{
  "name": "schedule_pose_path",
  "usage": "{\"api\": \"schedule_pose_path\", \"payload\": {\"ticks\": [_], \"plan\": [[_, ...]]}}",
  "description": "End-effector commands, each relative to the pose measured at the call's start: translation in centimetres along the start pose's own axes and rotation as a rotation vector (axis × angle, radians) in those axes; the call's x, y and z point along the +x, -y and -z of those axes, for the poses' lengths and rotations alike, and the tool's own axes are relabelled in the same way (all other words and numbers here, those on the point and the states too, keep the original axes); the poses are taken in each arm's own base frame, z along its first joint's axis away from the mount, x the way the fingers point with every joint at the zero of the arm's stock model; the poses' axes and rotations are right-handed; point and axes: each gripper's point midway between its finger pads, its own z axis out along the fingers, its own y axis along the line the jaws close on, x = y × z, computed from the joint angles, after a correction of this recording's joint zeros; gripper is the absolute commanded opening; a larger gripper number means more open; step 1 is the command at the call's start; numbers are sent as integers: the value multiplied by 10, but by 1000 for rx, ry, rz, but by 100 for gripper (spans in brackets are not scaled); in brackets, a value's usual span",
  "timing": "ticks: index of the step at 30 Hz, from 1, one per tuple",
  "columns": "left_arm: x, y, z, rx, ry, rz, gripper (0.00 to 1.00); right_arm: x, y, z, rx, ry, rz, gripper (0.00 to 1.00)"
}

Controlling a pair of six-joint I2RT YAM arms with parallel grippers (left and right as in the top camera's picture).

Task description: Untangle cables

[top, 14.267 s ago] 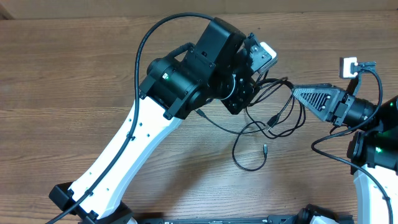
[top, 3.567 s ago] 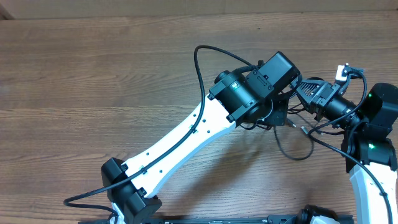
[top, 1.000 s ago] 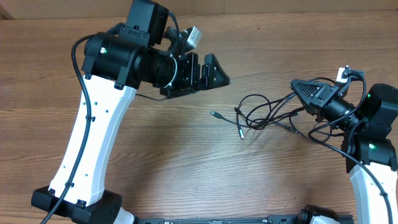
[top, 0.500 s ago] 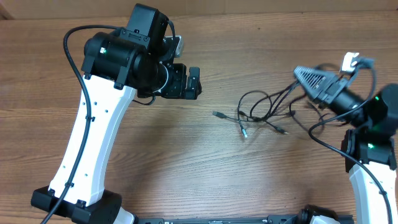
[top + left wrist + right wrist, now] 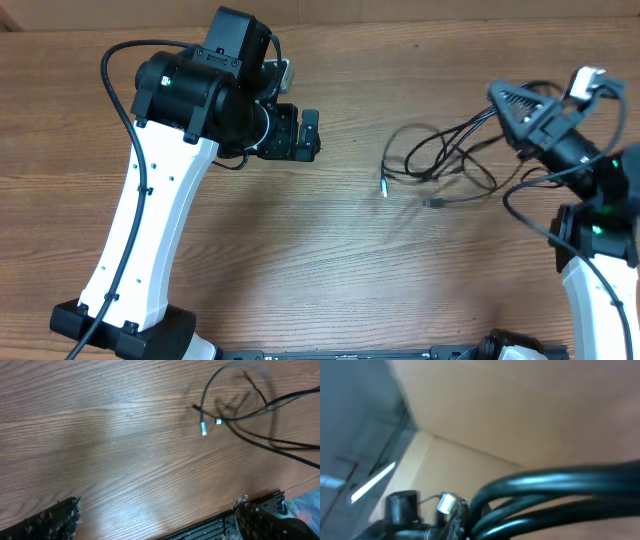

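Observation:
I need to move my left gripper next to the cable tangle's end [image 5: 409, 173] [image 5: 227, 419] beside the plugs and close it on a black piece of the cables there.
The cables [image 5: 440, 152] are a loose tangle of thin black cords at the table's right of centre. Two plug ends trail toward the middle, one plug [image 5: 383, 186] further left than the other plug [image 5: 432, 203]. My right gripper [image 5: 512, 102] is shut on the strands at the tangle's upper right. The right wrist view looks up at the wall and ceiling, with those cables [image 5: 560, 491] running across its lower right by the fingertip. My left gripper [image 5: 308, 135] hangs open over bare wood well to the left. In its wrist view, the cables [image 5: 240, 412] lie far ahead of its spread fingertips [image 5: 50, 522].
The left arm's white link [image 5: 150, 230] slants across the table's left side from its base [image 5: 120, 325] at the front edge. The right arm's base [image 5: 600, 240] stands at the right edge. A dark rail [image 5: 215, 525] runs along the table's front edge.
My right gripper has moved up and to the right with the cables. The left gripper has drawn back to the left and opened.

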Motion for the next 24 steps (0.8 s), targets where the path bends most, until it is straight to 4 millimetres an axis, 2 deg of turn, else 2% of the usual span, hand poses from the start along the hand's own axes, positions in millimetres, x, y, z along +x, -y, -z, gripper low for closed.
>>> {"api": "schedule_pose_path", "payload": {"ticks": [1,2,4,5,7,11,20,24], "plan": [[1,0,8,-3,21,-37,100,19,59,1,164,-91,-59,4],[1,0,8,-3,22,-37,100,31,87,5,245,-131,-120,15],[1,0,8,0,23,-37,100,44,109,10,309,-174,-149,47],[1,2,8,8,21,-38,100,51,118,13,335,-196,-155,59],[2,3,8,14,19,-37,100,59,129,17,371,-224,-170,77],[3,6,8,17,15,-47,99,65,137,21,397,-241,-174,100],[12,23,3,30,-4,-125,100,63,142,22,426,-223,-175,100],[16,29,-6,32,-31,-150,100,63,143,23,434,-222,-179,100]]}}
